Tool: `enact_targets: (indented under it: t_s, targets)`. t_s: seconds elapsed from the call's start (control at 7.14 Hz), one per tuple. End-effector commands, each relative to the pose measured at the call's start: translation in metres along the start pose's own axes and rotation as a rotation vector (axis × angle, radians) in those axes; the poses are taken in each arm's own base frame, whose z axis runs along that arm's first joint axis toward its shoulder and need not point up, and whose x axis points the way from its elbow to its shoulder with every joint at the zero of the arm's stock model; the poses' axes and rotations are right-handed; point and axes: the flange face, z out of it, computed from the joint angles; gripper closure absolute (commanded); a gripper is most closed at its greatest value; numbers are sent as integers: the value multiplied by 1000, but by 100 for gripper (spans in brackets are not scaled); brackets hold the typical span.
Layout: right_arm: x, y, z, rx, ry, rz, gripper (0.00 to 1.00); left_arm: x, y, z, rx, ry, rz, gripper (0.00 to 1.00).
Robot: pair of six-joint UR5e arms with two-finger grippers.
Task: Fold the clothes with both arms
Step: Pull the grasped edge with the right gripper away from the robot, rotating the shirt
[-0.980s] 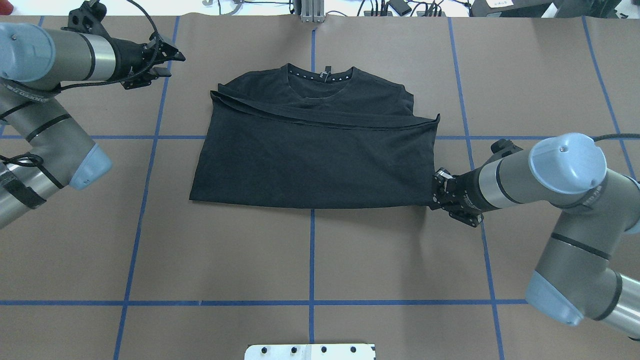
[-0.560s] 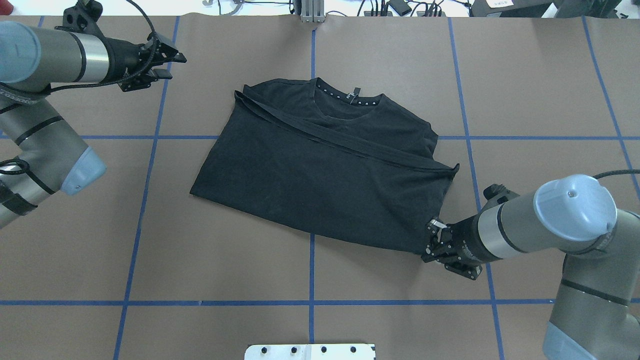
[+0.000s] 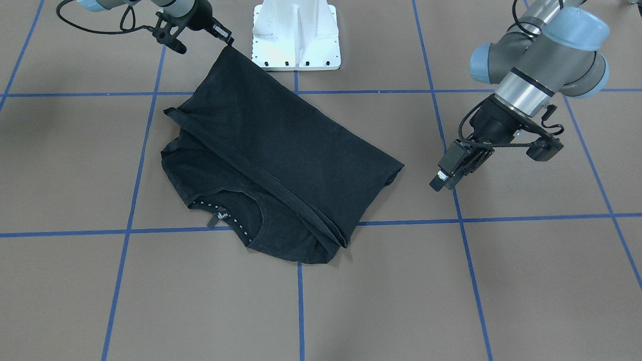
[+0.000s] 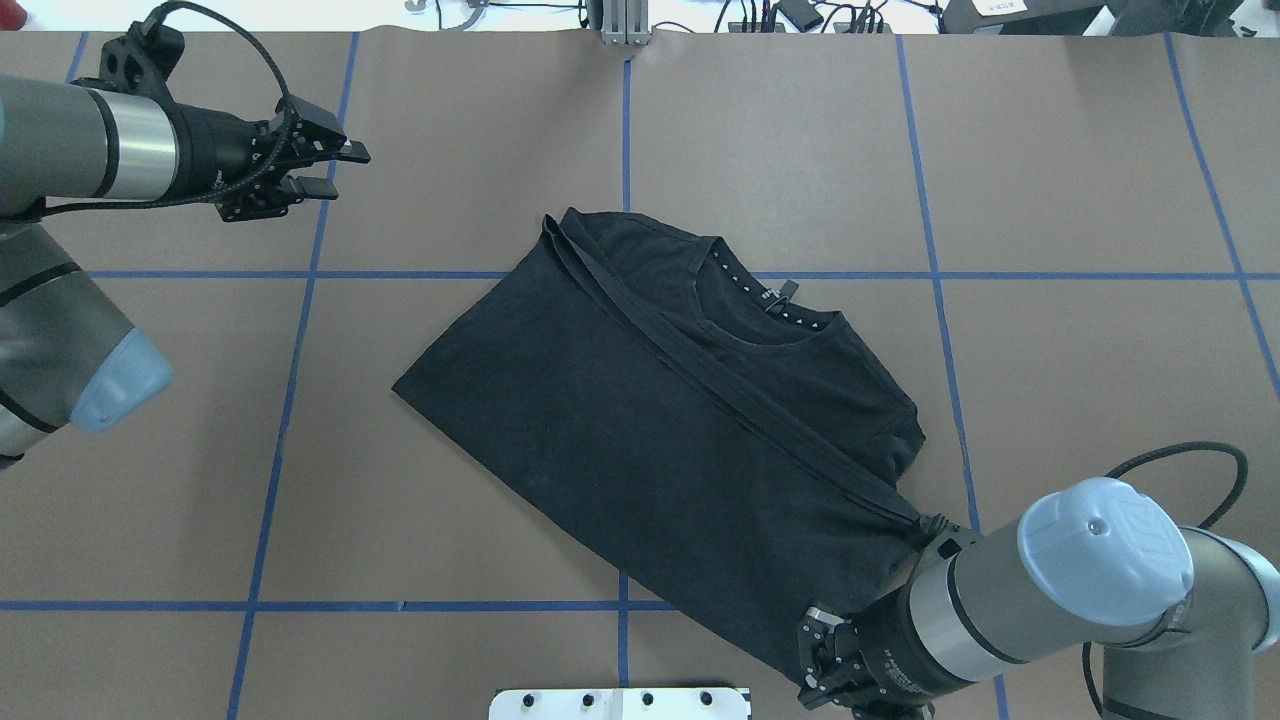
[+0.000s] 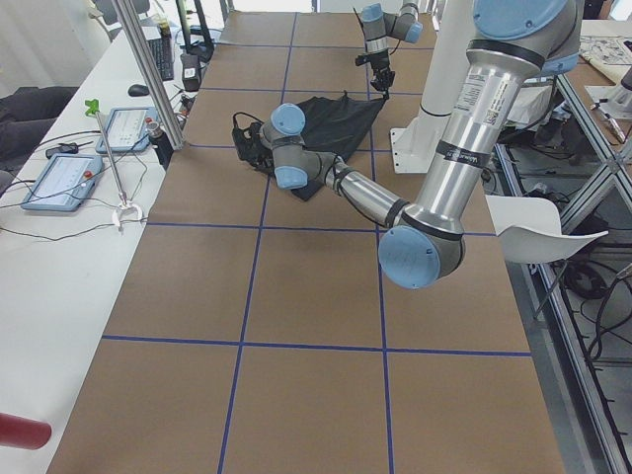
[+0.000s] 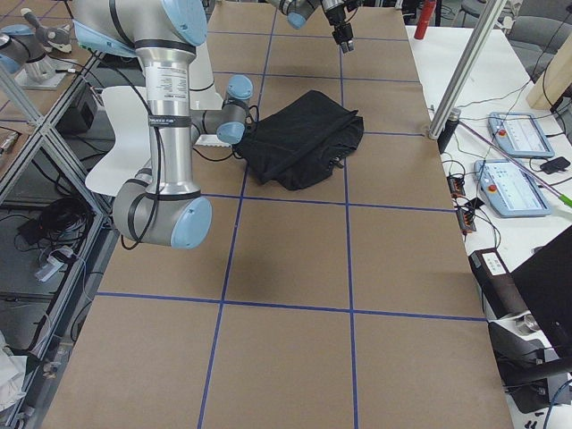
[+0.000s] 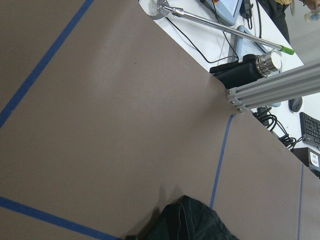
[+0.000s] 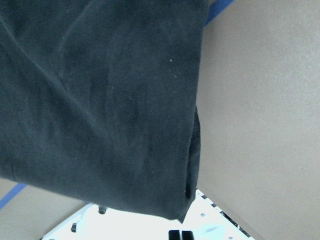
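My left gripper needs to grab the black T-shirt's loose corner (image 3: 398, 169), at the other end of its near edge from my right gripper.
The black T-shirt (image 4: 640, 430) lies folded in half on the brown table, turned diagonally, also in the front view (image 3: 281, 150). Its collar with white-dotted tape (image 4: 765, 300) faces up and away from me. The chest logo is hidden. My right gripper (image 4: 812, 655) is shut on the shirt's near corner beside the base plate, as the front view (image 3: 226, 44) shows. The right wrist view is filled with the black cloth (image 8: 100, 100). My left gripper (image 4: 338, 170) is open and empty, above the table right of the shirt in the front view (image 3: 440, 181).
The white bolted base plate (image 4: 620, 703) sits at the table's near edge, right by the held corner. Blue tape lines (image 4: 625, 150) grid the table. An aluminium post (image 4: 625, 25) and cables stand at the far edge. Benches with tablets (image 6: 518, 134) flank the table's far side.
My right gripper has dragged the shirt's corner towards the base plate, so the shirt has swung from square to diagonal and slid nearer. My left arm has moved slightly nearer and up.
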Motion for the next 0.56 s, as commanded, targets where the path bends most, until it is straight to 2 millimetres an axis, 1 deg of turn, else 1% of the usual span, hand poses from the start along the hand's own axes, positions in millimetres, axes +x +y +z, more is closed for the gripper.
enact_targets:
  t_s: [0.0, 0.14, 0.28, 0.42]
  targets:
    - [-7, -5, -10, 5, -23, 7, 0, -11, 26, 6, -38, -33, -2, 35]
    - [-20, -15, -28, 21, -68, 18, 0, -22, 36, 9, -36, -87, -16, 35]
    - [-38, -26, -48, 34, -116, 30, 0, -23, 53, 23, -14, -145, -22, 35]
    - [-48, -48, -63, 78, -152, 46, 0, -25, 81, 49, 29, -241, -18, 35]
